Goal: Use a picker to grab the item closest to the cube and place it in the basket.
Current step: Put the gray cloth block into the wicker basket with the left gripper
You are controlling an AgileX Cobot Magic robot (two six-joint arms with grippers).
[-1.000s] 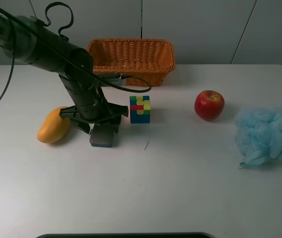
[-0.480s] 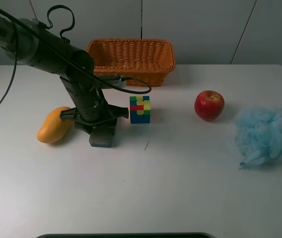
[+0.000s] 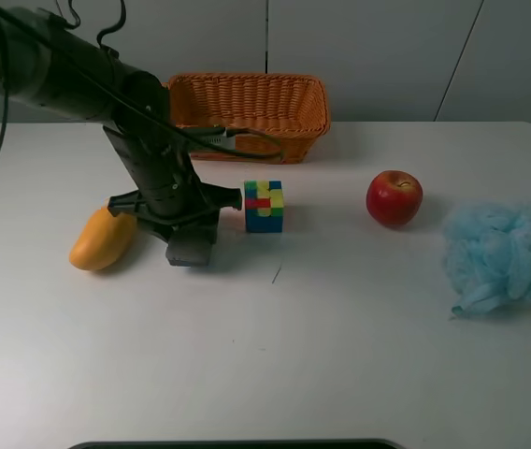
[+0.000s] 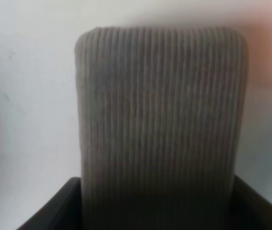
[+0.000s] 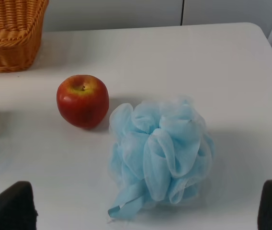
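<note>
The left gripper should release the grey ribbed block inside the orange wicker basket (image 3: 218, 115), toward the basket's end on the mango side.
The multicoloured cube (image 3: 264, 206) stands on the white table. Just left of it lies a grey ribbed block (image 3: 189, 251), the item nearest the cube. My left gripper (image 3: 186, 238) reaches straight down over it with its jaws closed on the block's sides. In the left wrist view the grey block (image 4: 157, 120) fills the frame between the dark fingers (image 4: 54, 208). The orange wicker basket (image 3: 247, 79) stands behind the cube. My right gripper (image 5: 148, 211) is open and empty, out of the exterior view.
A yellow mango (image 3: 102, 238) lies left of the left arm. A red apple (image 3: 394, 197) sits right of the cube, and a light blue bath pouf (image 3: 501, 254) lies near the right edge. Both show in the right wrist view: apple (image 5: 83, 100), pouf (image 5: 162, 153).
My left gripper's fingers, spread wide over the grey block a second ago, have closed on it. The arm and block have risen slightly.
</note>
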